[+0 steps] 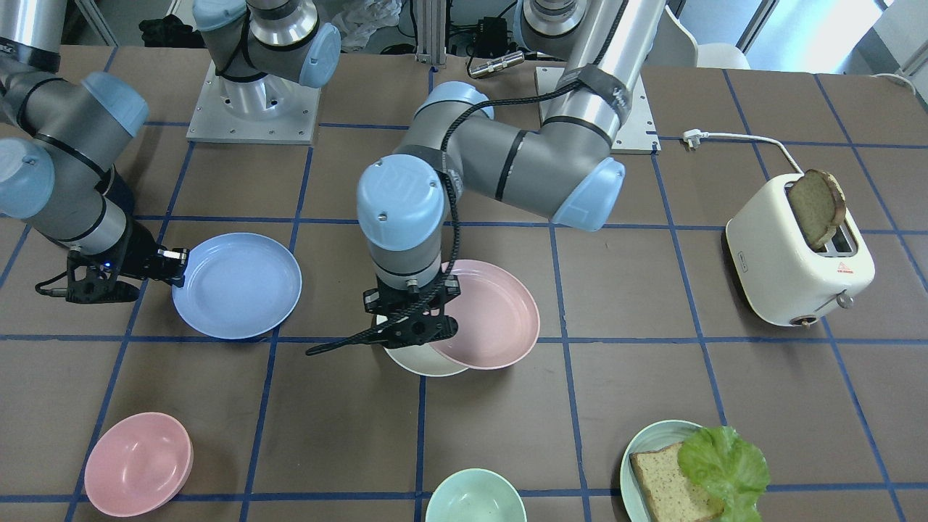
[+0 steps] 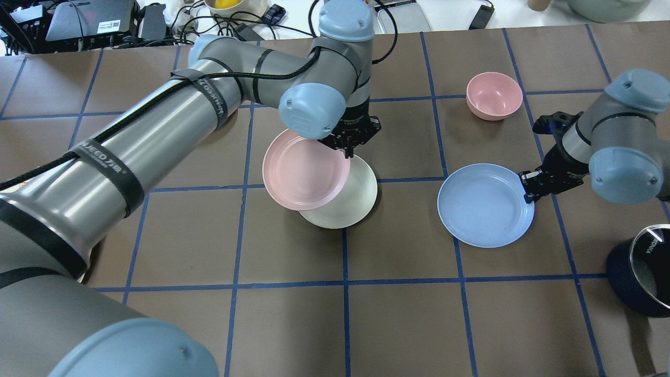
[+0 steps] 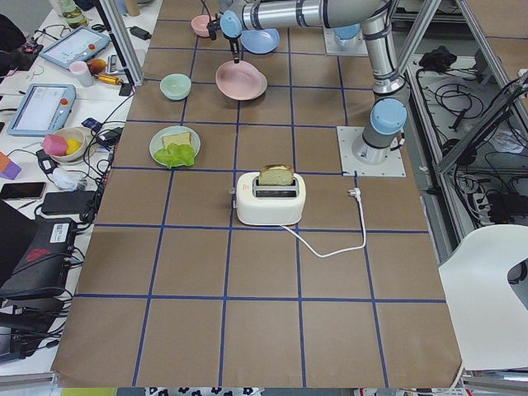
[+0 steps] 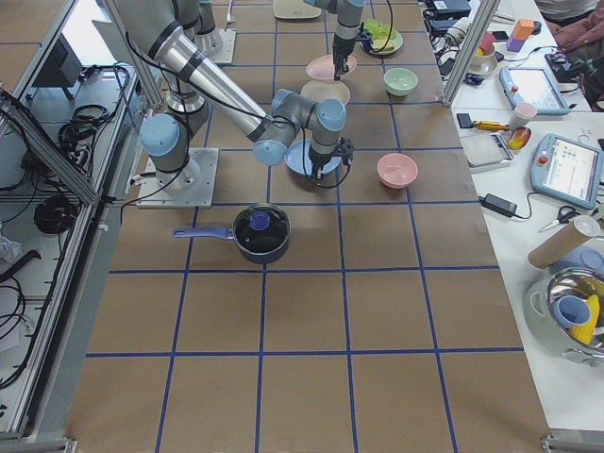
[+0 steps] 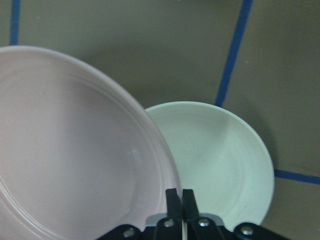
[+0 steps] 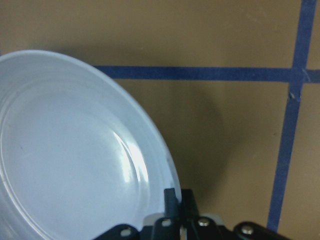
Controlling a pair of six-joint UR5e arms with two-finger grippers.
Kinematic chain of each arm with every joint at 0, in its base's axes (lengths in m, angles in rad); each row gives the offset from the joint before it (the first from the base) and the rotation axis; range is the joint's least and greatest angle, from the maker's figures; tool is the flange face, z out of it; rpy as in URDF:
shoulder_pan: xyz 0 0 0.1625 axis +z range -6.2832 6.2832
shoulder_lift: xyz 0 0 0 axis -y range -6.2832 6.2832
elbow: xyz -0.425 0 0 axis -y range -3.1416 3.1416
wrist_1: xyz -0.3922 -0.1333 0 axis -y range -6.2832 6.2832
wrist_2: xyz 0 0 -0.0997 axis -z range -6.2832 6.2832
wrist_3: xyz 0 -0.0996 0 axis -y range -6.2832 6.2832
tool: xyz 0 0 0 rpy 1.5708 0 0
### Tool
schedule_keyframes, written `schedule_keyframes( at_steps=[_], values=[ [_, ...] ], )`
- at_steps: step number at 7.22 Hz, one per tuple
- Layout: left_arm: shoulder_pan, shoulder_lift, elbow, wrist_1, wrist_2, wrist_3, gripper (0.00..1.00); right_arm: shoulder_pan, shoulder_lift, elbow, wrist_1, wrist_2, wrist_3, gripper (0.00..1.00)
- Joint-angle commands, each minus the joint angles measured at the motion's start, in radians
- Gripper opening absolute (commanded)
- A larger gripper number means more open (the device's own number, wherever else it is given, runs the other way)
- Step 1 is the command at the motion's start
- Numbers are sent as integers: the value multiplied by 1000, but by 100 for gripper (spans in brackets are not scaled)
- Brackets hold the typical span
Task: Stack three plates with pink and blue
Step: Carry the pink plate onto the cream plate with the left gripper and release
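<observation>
The robot's right gripper will release the light blue plate on the pale pink plate, stacked over the cream-white plate (image 1: pixel 434 317).
My left gripper (image 2: pixel 348 152) is shut on the rim of the pale pink plate (image 2: pixel 303 170) and holds it tilted over the cream-white plate (image 2: pixel 350 204), which lies on the table. The pink plate covers part of the cream one. In the left wrist view the fingers (image 5: pixel 179 197) pinch the pink rim (image 5: pixel 75 150) above the cream plate (image 5: pixel 220 160). My right gripper (image 2: pixel 526 183) is shut on the rim of the light blue plate (image 2: pixel 484 205), to the right. In the right wrist view the blue plate (image 6: pixel 65 150) casts a wide shadow on the table.
A pink bowl (image 1: pixel 138 464) and a mint bowl (image 1: pixel 475 496) stand near the operators' edge. A pale green plate (image 1: pixel 638 449) holds bread and lettuce. A toaster (image 1: pixel 797 261) with a slice of bread stands on my left. A dark pot (image 2: pixel 644 267) stands behind my right arm.
</observation>
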Motion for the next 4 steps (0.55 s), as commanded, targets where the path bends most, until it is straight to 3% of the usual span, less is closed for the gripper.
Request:
schedule_keyframes(
  at_steps=[1, 3, 4],
  values=[
    [-56, -66, 33, 45, -2, -29, 0, 2, -1, -53, 68, 3, 3, 0],
    [-76, -68, 22, 36, 13, -26, 0, 2, -1, -60, 68, 3, 5, 0],
    [-76, -66, 11, 38, 13, -15, 97, 8, -1, -77, 81, -3, 14, 0]
  ],
)
